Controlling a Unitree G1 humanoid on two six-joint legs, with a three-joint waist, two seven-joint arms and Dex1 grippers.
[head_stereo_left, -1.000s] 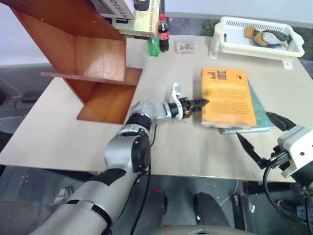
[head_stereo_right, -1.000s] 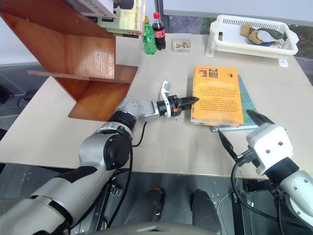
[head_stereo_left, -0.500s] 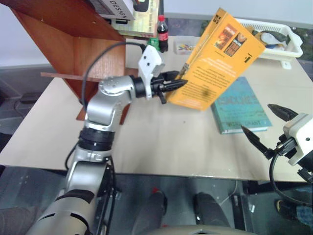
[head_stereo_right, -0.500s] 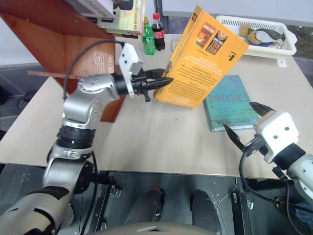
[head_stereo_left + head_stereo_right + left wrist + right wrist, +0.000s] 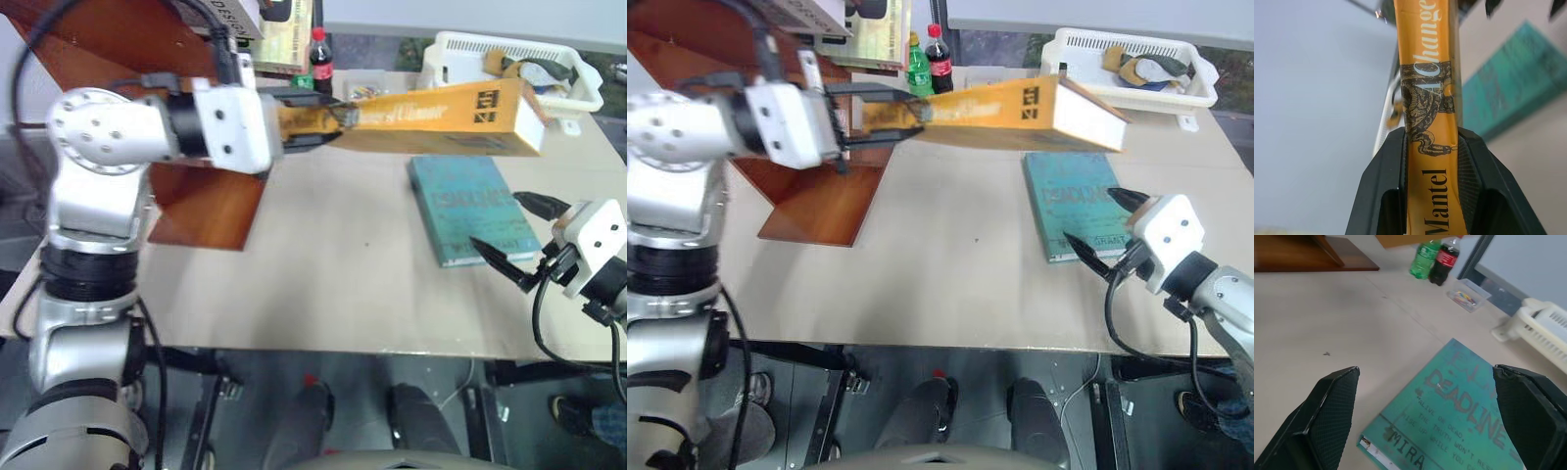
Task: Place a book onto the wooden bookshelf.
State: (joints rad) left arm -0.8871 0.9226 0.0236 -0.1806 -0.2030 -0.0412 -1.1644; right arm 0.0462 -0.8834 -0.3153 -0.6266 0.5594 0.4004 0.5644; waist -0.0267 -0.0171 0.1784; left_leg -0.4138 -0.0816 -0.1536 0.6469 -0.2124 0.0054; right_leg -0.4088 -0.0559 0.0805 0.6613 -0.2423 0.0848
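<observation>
My left gripper is to place the orange-yellow book on the wooden bookshelf's middle board [image 5: 159,150]. It will let go of the book there, below the grey and white books.
The book [image 5: 431,117], thick and orange-yellow, hangs level above the table with its lettered spine turned up and its white page edges toward the basket. My left gripper [image 5: 328,116] is shut on the end nearest the wooden bookshelf [image 5: 206,191]. In the left wrist view both black fingers [image 5: 1386,186] press the covers on either side of the book's spine [image 5: 1427,73]. My right gripper [image 5: 500,223] stands wide open low at the table's right front, over the near corner of a teal-green book [image 5: 1459,416], with nothing between its fingers.
The teal-green book [image 5: 470,206] lies flat on the table, right of centre. At the back stand a white basket [image 5: 460,49], two bottles [image 5: 320,61] and a small clear box [image 5: 1466,296]. Grey and white books [image 5: 235,12] lie on top of the shelf unit.
My left gripper has lifted the orange-yellow book off the teal-green one, rolled it spine-up and carried it up and left toward the bookshelf. My right gripper has edged forward toward the teal-green book.
</observation>
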